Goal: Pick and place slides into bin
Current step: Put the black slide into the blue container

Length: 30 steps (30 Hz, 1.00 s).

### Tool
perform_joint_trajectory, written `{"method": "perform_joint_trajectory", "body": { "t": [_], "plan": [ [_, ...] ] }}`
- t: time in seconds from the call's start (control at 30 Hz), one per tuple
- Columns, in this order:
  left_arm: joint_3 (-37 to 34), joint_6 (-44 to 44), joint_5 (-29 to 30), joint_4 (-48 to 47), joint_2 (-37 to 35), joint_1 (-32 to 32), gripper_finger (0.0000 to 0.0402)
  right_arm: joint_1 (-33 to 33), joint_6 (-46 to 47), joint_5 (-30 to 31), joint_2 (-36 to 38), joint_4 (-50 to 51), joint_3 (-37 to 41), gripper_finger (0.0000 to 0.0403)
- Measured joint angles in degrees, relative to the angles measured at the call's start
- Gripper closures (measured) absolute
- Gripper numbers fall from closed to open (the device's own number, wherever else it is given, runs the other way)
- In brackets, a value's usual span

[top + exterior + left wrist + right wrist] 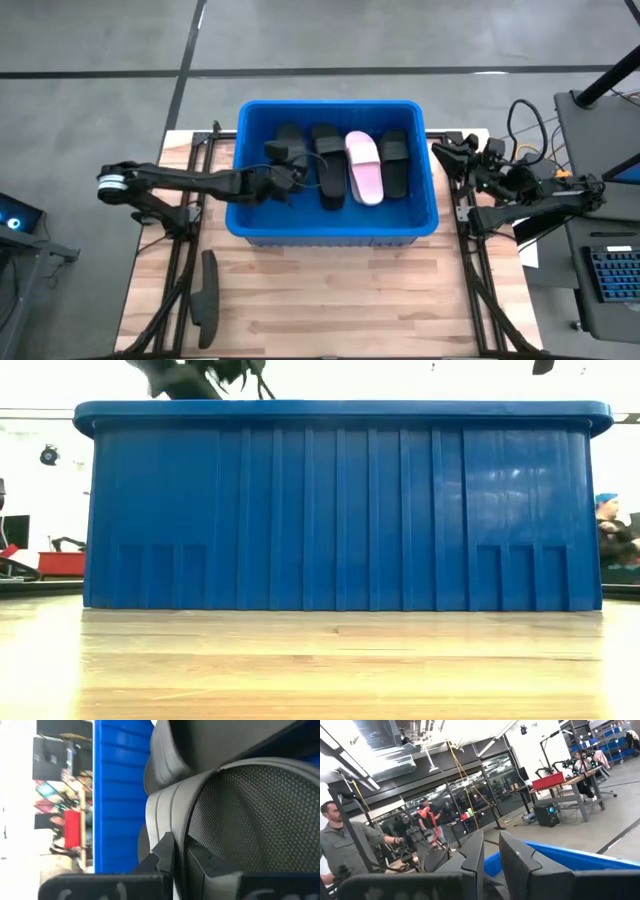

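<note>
The robot's left gripper needs to release its black slide on the bottom of the blue bin, against the nearest black slide [296, 170].
The blue bin [335, 228] stands at the table's far middle. Inside it lie a black slide [329, 165], the pale pink slide [364, 167] and another black slide [395, 160], side by side. My left gripper [288, 178] reaches into the bin's left part and is shut on a further black slide [280, 145]. It shows close up in the left wrist view [240, 815]. One more black slide [206, 298] lies on the table at the near left. My right gripper [447, 152] waits shut beside the bin's right wall. My left gripper pinches the edge of the black slide's wide strap [172, 827] between its two fingers [162, 851]. The fingers come from the table's left, over the bin's left wall. Whether the slide rests on the bin floor or hangs clear, I cannot tell.
The low view shows the bin's ribbed near wall [340, 510], with my left arm [190, 375] above its rim. Bare wooden table [340, 300] lies in front of the bin. Cables and a keyboard [610, 275] sit off the table's right side. People stand in the room behind.
</note>
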<state>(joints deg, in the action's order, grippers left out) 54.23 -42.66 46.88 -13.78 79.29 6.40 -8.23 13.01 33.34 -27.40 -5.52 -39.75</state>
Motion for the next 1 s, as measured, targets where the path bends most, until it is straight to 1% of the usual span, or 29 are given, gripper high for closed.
{"method": "perform_joint_trajectory", "body": {
  "t": [0.13,0.23,0.43,0.63,0.77,0.9,1.0],
  "plan": [
    [-6.2,-9.2,-2.0,14.7,1.8,1.7,0.0402,0.0,-0.2,0.4,0.0,-0.7,0.0,0.0351],
    [-8.4,-10.6,-4.6,18.1,2.7,2.6,0.0402,0.0,-0.2,0.8,0.0,-1.7,0.0,0.0351],
    [-9.7,-9.9,-6.9,18.1,4.6,2.9,0.0402,0.0,-1.2,1.1,0.0,-3.0,0.0,0.0351],
    [-9.8,-5.9,-8.8,17.3,4.4,1.3,0.0401,0.0,-1.2,1.3,0.1,-3.1,0.0,0.0351],
    [-9.8,-5.8,-9.8,17.4,4.2,1.4,0.0401,0.0,-2.2,1.3,0.0,-3.8,0.0,0.0351],
    [-9.8,-6.0,-10.6,18.1,6.6,3.0,0.0401,0.0,-3.0,1.3,0.0,-4.2,0.0,0.0351],
    [-10.1,-6.1,-9.4,18.1,8.8,3.9,0.0401,0.0,-3.0,1.3,0.0,-4.4,0.0,0.0351]
  ]
}}
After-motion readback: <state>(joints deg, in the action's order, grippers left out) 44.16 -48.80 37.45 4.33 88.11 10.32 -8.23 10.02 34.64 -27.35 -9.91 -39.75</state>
